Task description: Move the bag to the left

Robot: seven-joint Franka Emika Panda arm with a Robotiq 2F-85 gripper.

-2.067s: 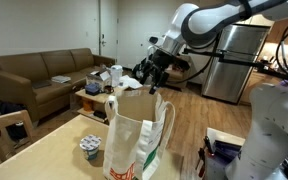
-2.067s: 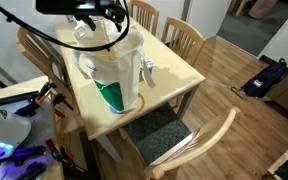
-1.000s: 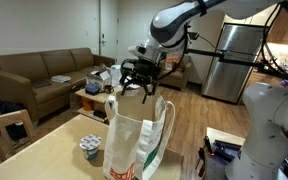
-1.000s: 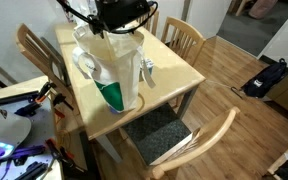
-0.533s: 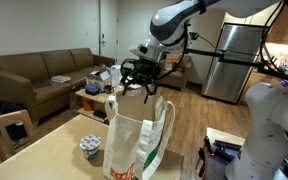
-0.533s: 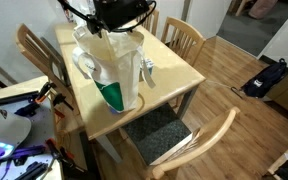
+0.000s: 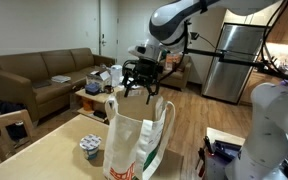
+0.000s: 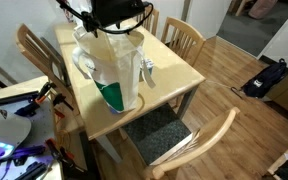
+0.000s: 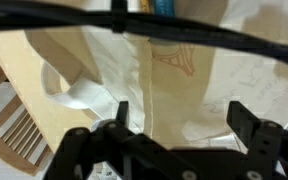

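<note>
The robot's gripper needs to next go to the bag's loop handle point(image 9: 92, 98) on the side away from the small patterned cup and close there.
The cream-white bag point(image 7: 136, 135) stands upright on the wooden table point(image 7: 44, 155), with red-orange and green print low on its sides; it also shows from above point(image 8: 112, 70). My gripper point(image 7: 137, 88) hangs just above the bag's open top, fingers spread. In the wrist view the two black fingers point(image 9: 182, 118) are apart, with the bag's cream fabric point(image 9: 174, 80) and a loop handle point(image 9: 69, 95) below them. Nothing is held.
A small round patterned cup point(image 7: 90, 149) stands on the table beside the bag. Wooden chairs point(image 8: 184, 40) surround the table. A brown sofa point(image 7: 39, 80), a cluttered coffee table point(image 7: 99, 85) and a steel fridge point(image 7: 234, 60) stand behind.
Since about two seconds ago the arm has swung over and down to the bag's open top. In the last second it has moved a little down and sideways.
</note>
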